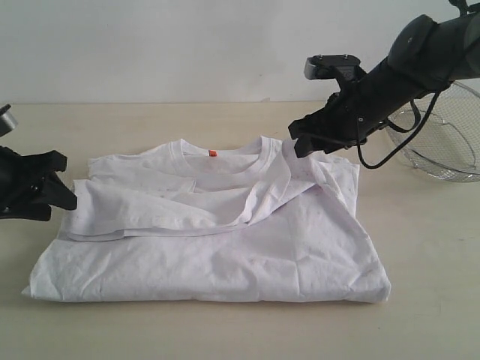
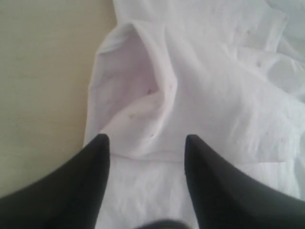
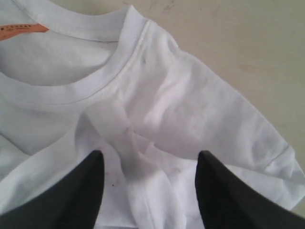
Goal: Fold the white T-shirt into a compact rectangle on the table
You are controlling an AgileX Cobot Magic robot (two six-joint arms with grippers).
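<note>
The bunched corner of the shirt's top layer lies short of the shirt's shoulder beneath. I should pinch that corner with my left gripper and pull it up to the shirt's far edge (image 1: 103, 160).
The white T-shirt (image 1: 225, 232) lies partly folded on the table (image 1: 150, 127), collar and orange neck tag (image 1: 212, 153) toward the far side, sleeves turned in over the chest. No red banner shows. My left gripper (image 1: 64, 180) hovers open at the shirt's left edge; the left wrist view has its fingers (image 2: 97, 157) spread over a folded sleeve (image 2: 143, 109). My right gripper (image 1: 300, 144) stands open just above the right shoulder, beside the collar (image 3: 109, 67). Bunched cloth (image 3: 143, 157) lies between its fingertips, nothing gripped.
A round wire-mesh basket (image 1: 442, 142) stands at the far right behind the right arm. A cable (image 1: 375, 161) hangs from that arm. Bare tabletop surrounds the shirt on the left, the front and the far side.
</note>
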